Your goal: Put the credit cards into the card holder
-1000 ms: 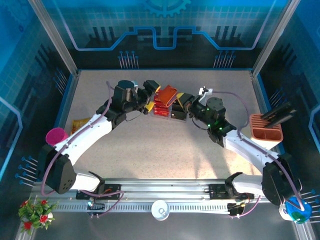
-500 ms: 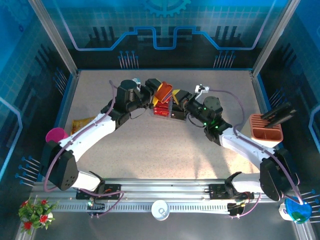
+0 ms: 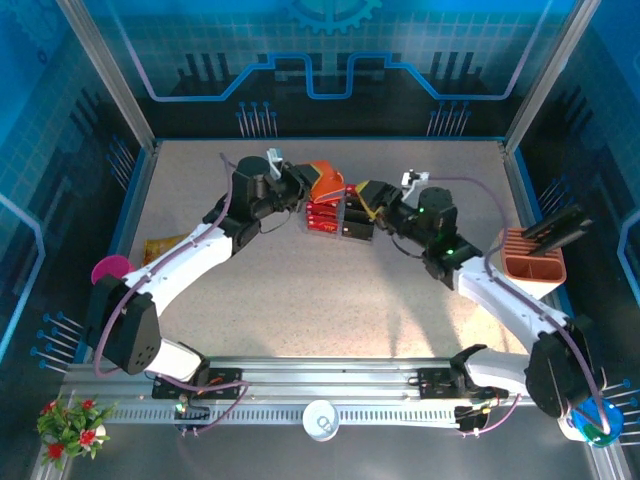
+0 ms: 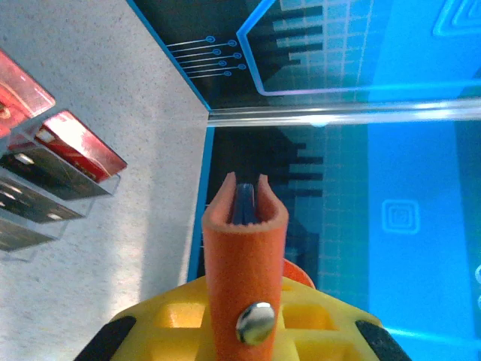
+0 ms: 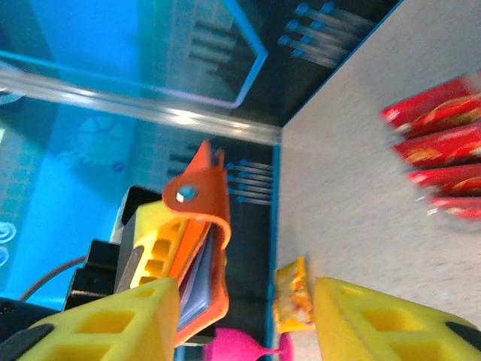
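The snap strap (image 5: 207,201) covers the card holder's grey pockets; my right gripper opens it before inserting credit cards.
My left gripper (image 3: 298,187) is shut on the orange-red card holder (image 3: 328,182) and holds it above the table at the back middle. In the left wrist view the card holder (image 4: 244,248) stands edge-on between my yellow fingers, with its metal snap facing the camera. My right gripper (image 3: 368,197) is open just right of it, with nothing between its fingers. The right wrist view shows the card holder (image 5: 203,203) ahead of the open right gripper (image 5: 244,316), with grey pockets inside. Red and dark credit cards (image 3: 322,215) sit in a clear tray below both grippers, and the credit cards (image 4: 79,143) (image 5: 440,135) also appear in the wrist views.
A peach slotted stand (image 3: 533,262) with a dark item stands at the right edge. A pink cup (image 3: 112,270) and a yellow snack packet (image 3: 160,247) lie at the left. Blue walls close the back and sides.
My left gripper has shut on the card holder. My right gripper has opened, let go of it and drawn back a little to the right.
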`<state>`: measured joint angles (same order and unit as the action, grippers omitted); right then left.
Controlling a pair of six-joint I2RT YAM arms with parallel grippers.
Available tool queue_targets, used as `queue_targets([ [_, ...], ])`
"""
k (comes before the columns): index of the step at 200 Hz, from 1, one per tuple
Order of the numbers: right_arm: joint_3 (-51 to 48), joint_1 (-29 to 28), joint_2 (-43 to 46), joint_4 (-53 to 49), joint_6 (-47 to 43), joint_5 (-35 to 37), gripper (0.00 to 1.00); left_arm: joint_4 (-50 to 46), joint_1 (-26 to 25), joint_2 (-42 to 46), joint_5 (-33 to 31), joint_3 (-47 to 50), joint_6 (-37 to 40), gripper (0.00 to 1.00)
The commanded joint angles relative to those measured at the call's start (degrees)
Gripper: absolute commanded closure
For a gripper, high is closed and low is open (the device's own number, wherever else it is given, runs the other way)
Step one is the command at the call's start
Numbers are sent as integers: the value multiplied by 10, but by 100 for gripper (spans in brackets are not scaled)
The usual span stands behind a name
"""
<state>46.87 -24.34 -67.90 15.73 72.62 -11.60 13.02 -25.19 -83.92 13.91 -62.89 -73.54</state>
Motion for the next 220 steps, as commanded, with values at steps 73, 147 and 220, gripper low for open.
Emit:
queue_targets([
  [73,305,-27,-103,-386,-317,-38,26,-42,16,-36,169,-71,189,100],
  [147,202,-10,-102,-288,-250,-20,62,5,13,-40,169,-64,141,100],
  [220,96,30,-74,-108,-136,-91,65,99,13,-47,173,-44,61,100],
])
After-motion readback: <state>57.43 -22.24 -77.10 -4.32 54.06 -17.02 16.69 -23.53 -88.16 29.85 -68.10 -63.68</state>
